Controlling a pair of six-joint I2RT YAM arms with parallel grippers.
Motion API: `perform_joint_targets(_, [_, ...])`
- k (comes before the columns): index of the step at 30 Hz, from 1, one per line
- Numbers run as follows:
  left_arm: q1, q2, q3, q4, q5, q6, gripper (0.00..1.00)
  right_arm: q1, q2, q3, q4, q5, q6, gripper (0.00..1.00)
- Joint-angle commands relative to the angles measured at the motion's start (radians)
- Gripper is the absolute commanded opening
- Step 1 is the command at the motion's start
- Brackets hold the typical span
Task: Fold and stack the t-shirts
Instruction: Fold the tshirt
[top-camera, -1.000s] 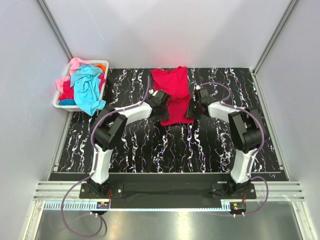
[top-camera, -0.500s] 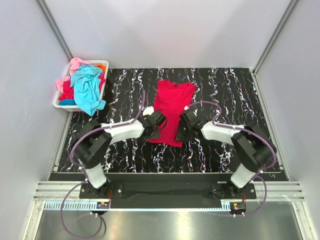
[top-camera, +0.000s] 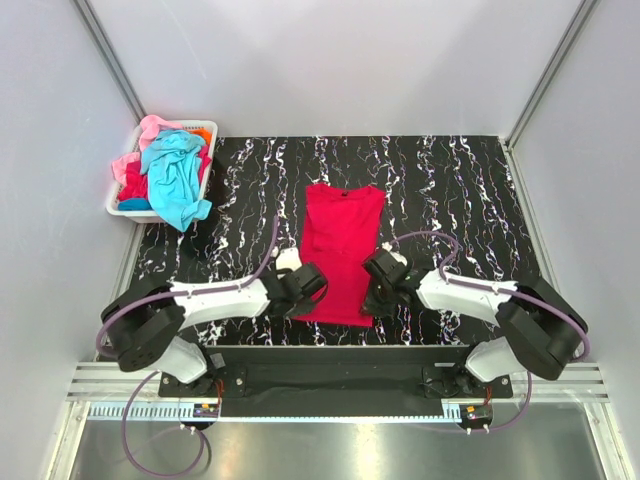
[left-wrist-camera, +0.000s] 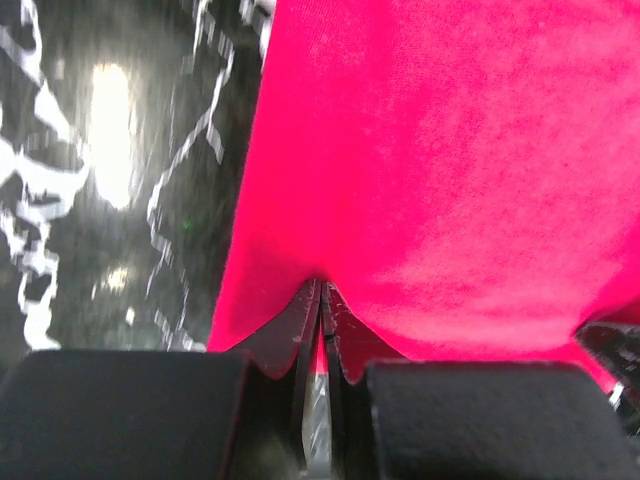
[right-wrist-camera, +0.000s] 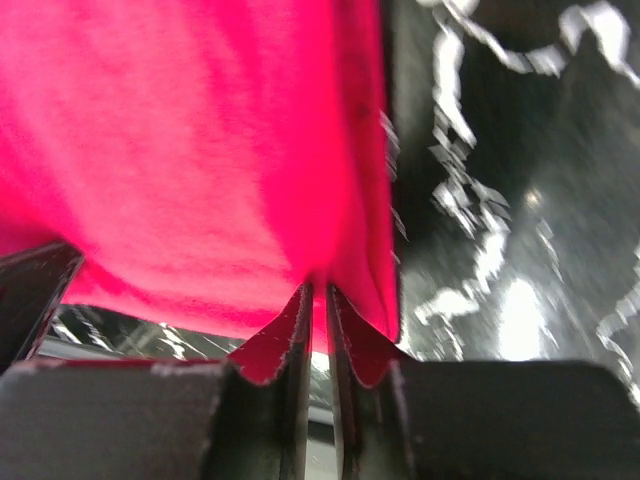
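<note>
I need to release the crimson-red t-shirt, pinched inward from its side edge by my left gripper, and take the t-shirt's near corner itself (left-wrist-camera: 226, 336) before folding the hem up.
A crimson-red t-shirt (top-camera: 340, 240) lies stretched lengthwise down the middle of the black marbled table (top-camera: 460, 190), collar towards the far side. My left gripper (top-camera: 308, 287) grips its near left corner and my right gripper (top-camera: 378, 290) its near right corner. In the left wrist view the left gripper (left-wrist-camera: 321, 290) is shut, with the red cloth (left-wrist-camera: 450, 150) pinched at its tip. The right wrist view has the right gripper (right-wrist-camera: 318, 295) shut on a fold of the red cloth (right-wrist-camera: 180, 150). More t-shirts, turquoise (top-camera: 175, 175), pink (top-camera: 150, 128) and orange (top-camera: 203, 131), are heaped at the far left.
A white plastic basket (top-camera: 120, 208) holds the heap of shirts off the table's far left corner, with the turquoise one hanging over its rim. Grey walls close in both sides and the back. Both arms reach low along the table's near edge.
Both grippers have pulled back towards the near edge, dragging the red t-shirt with them. The shirt went from bunched at the far side to laid out long and flat.
</note>
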Motion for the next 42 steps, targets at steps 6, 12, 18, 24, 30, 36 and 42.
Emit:
perform_joint_targets(6, [-0.051, -0.234, -0.115, -0.235, 0.003, -0.094, 0.12, 0.057, -0.120, -0.007, -0.357, 0.176, 0.086, 0.15])
perform_joint_targets(12, [-0.058, -0.439, -0.170, -0.223, -0.038, -0.105, 0.21, 0.086, -0.194, 0.003, -0.382, 0.216, 0.110, 0.29])
perform_joint_targets(18, [-0.057, -0.519, -0.243, -0.097, 0.035, -0.097, 0.26, 0.105, -0.218, -0.024, -0.348, 0.196, 0.129, 0.39])
perform_joint_targets(24, [-0.057, -0.544, -0.332, 0.039, 0.155, -0.151, 0.27, 0.111, -0.226, -0.054, -0.311, 0.168, 0.143, 0.44])
perform_joint_targets(30, [-0.052, -0.567, -0.429, 0.252, 0.250, -0.188, 0.30, 0.114, -0.278, -0.089, -0.265, 0.164, 0.155, 0.52])
perform_joint_targets(36, [-0.051, -0.646, -0.458, 0.260, 0.245, -0.226, 0.41, 0.113, -0.314, -0.114, -0.245, 0.160, 0.164, 0.56])
perform_joint_targets(42, [-0.045, -0.668, -0.501, 0.292, 0.244, -0.244, 0.49, 0.113, -0.300, -0.129, -0.205, 0.141, 0.169, 0.55])
